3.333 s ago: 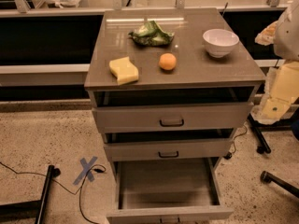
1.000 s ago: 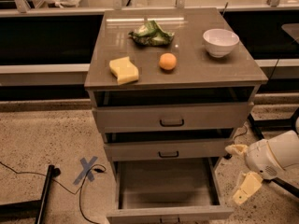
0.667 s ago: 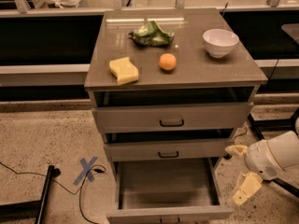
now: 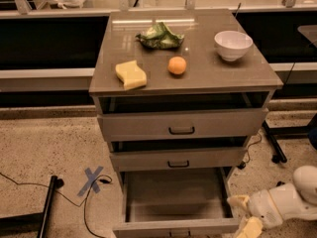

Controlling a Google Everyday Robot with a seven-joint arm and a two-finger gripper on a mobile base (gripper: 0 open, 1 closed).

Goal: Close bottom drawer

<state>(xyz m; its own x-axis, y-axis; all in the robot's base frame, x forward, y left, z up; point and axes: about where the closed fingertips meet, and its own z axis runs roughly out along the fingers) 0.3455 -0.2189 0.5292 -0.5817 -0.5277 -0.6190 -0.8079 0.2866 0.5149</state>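
Observation:
The front panel (image 4: 201, 228) of the bottom drawer, just beside the drawer's handle, should be gripped next, once my gripper gets there.
The bottom drawer (image 4: 173, 195) of the grey cabinet is pulled far out, showing its plain grey inside. Its narrow front panel (image 4: 148, 227) sits at the lower edge of the view, with the handle barely showing. My gripper (image 4: 243, 215) is low on the right, beside the drawer's right front corner. Its two pale yellow fingers (image 4: 237, 202) are spread apart and hold nothing. The white arm (image 4: 287, 200) reaches in from the right edge.
The top drawer (image 4: 181, 124) and middle drawer (image 4: 178, 158) stand slightly ajar. On the cabinet top lie a yellow sponge (image 4: 131, 74), an orange (image 4: 177, 65), a green bag (image 4: 160, 36) and a white bowl (image 4: 233, 44). A blue tape cross (image 4: 92, 179), cables and a black chair base (image 4: 277, 143) are on the floor.
My gripper has dropped lower and a little left, ending beside the bottom drawer's right front corner. The drawers and tabletop objects have not moved.

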